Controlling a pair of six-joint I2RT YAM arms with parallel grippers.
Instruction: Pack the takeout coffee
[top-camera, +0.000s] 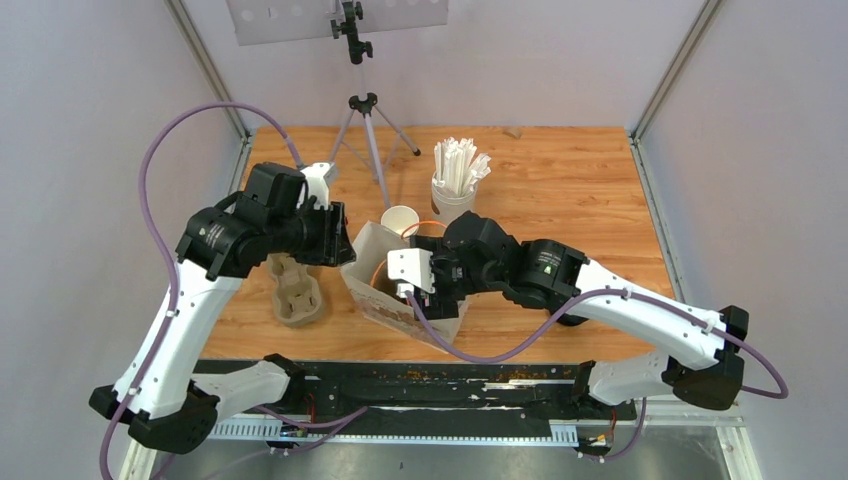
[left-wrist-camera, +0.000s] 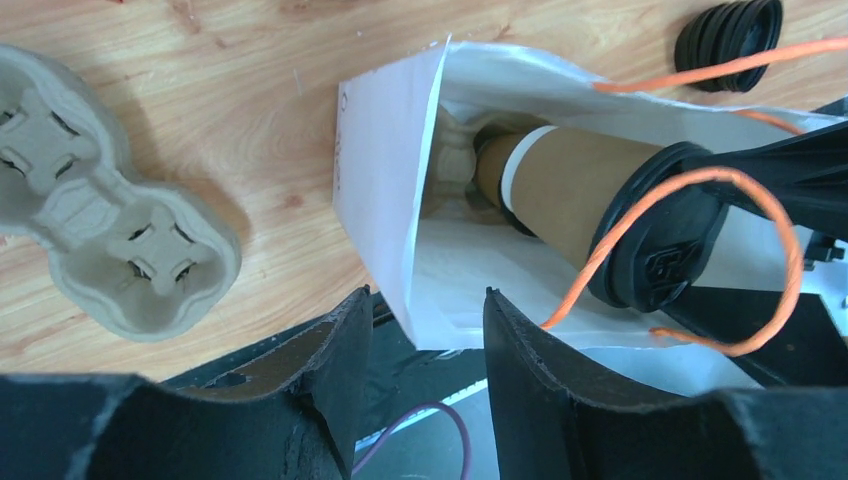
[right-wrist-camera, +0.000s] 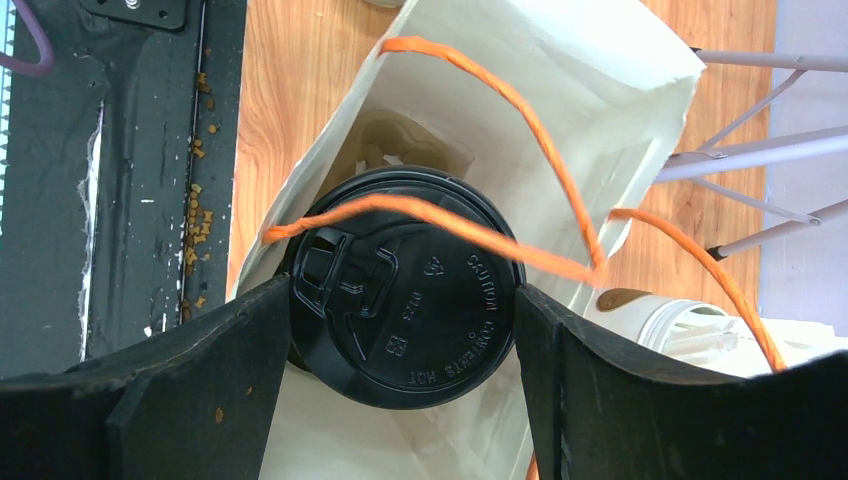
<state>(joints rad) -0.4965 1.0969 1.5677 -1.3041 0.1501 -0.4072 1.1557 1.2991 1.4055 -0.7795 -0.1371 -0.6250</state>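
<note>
The coffee cup is leaning inside the skewed bag, so next I pinch the bag's edge (left-wrist-camera: 410, 290) with my left gripper while my right gripper lifts the cup before lowering it.
A takeout coffee cup (left-wrist-camera: 570, 190), brown with a black lid (right-wrist-camera: 405, 310), is partly inside a white paper bag (top-camera: 365, 250) with orange string handles (right-wrist-camera: 500, 90). My right gripper (right-wrist-camera: 402, 288) is shut on the cup, one finger on each side of the lid, and reaches into the bag's mouth (top-camera: 408, 292). My left gripper (left-wrist-camera: 425, 295) is open, and the bag's left edge (left-wrist-camera: 385, 170) sits between its spread fingers without being pinched. In the top view it is at the bag's left side (top-camera: 338, 235). A beige pulp shape shows at the bag's bottom.
A pulp cup carrier (top-camera: 295, 295) lies left of the bag on the wooden table. An open cup (top-camera: 400, 220) and a white cup of straws (top-camera: 455, 180) stand behind the bag. A pile of black lids (left-wrist-camera: 727, 40) lies nearby. A tripod (top-camera: 365, 120) stands at the back.
</note>
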